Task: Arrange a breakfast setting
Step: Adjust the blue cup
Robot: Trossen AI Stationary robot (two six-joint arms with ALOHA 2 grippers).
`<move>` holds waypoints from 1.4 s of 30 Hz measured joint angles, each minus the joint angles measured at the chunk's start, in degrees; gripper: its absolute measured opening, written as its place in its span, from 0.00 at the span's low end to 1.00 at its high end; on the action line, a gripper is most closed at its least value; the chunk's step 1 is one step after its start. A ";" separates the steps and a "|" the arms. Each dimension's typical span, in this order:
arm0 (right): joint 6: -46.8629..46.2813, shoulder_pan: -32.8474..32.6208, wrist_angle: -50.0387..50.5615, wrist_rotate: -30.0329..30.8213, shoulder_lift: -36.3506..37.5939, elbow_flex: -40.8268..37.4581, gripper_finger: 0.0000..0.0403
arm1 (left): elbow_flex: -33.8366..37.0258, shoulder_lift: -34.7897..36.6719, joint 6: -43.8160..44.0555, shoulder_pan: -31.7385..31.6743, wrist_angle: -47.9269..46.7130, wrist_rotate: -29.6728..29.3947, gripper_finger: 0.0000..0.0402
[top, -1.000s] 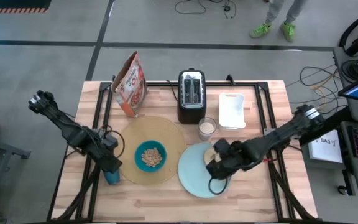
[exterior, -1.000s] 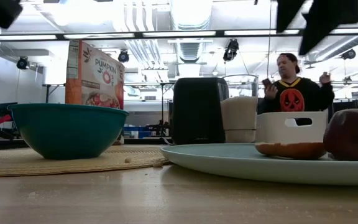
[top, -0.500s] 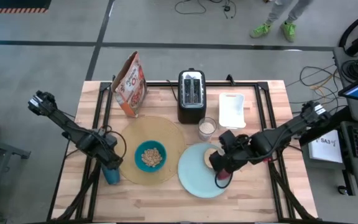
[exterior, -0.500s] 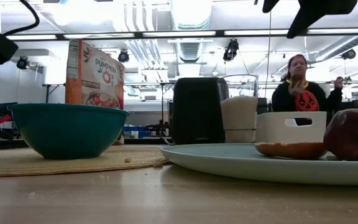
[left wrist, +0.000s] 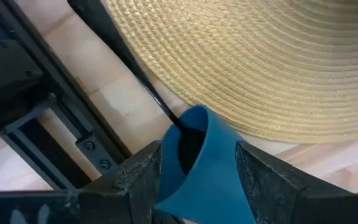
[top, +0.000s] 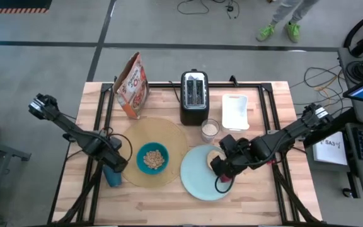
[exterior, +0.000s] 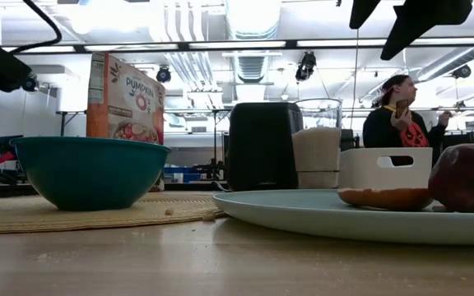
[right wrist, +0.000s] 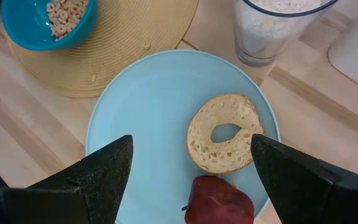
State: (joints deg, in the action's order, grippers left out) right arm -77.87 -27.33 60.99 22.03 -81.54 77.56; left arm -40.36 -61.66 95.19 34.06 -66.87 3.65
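The blue cup is lying on its side with the head of the black spoon in it, so next I close my left gripper on the cup's rim (left wrist: 204, 147) to stand it up.
My left gripper (top: 113, 165) (left wrist: 197, 149) is part open over the dark blue cup (top: 111, 177) at the near left edge of the round tan placemat (top: 166, 129). The black spoon (left wrist: 120, 50) lies partly in the cup; its head is inside the cup's mouth. The teal bowl (top: 152, 158) with cereal sits on the mat. My right gripper (top: 222, 165) (right wrist: 190, 142) is open above the pale-blue plate (top: 193, 175). The plate holds the round bread (right wrist: 224, 132) and the dark red fruit (right wrist: 219, 202). My left gripper has its two fingers parted above the cup and does not hold it yet. The fingers point almost straight down. The cup's mouth (left wrist: 188, 140) faces toward the table's far edge. Its base points toward the table's near edge, as the cup is lying on its side on the table.
A cereal bag (top: 132, 86), a black toaster (top: 194, 96), a filled glass (top: 210, 130) and a white container (top: 235, 111) stand along the far half of the table. A person (exterior: 397, 115) stands in the room behind.
My right gripper has shifted only a little above the plate, and the dark red fruit now shows partly from under it on the plate's near right part. My left gripper has come down beside the mat toward the cup, and its fingers have closed a little.
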 joint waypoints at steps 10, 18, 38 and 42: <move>1.37 0.00 -0.01 -0.01 0.00 0.00 0.78 | 2.22 -5.87 1.23 -1.07 8.77 6.19 0.39; 2.06 0.00 0.00 0.50 0.00 0.00 0.78 | -1.46 -6.62 0.88 -0.59 8.31 5.96 0.22; 2.45 0.00 -0.03 3.24 0.00 0.00 0.76 | -0.83 -7.13 -6.77 -0.26 10.48 13.30 0.39; 2.45 0.00 -0.24 3.73 -0.02 0.00 0.76 | -0.80 -8.34 -9.56 -0.26 10.51 16.93 0.44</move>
State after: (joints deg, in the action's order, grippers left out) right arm -75.42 -27.33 60.75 25.76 -81.56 77.56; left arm -41.16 -70.00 85.63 33.81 -56.36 20.58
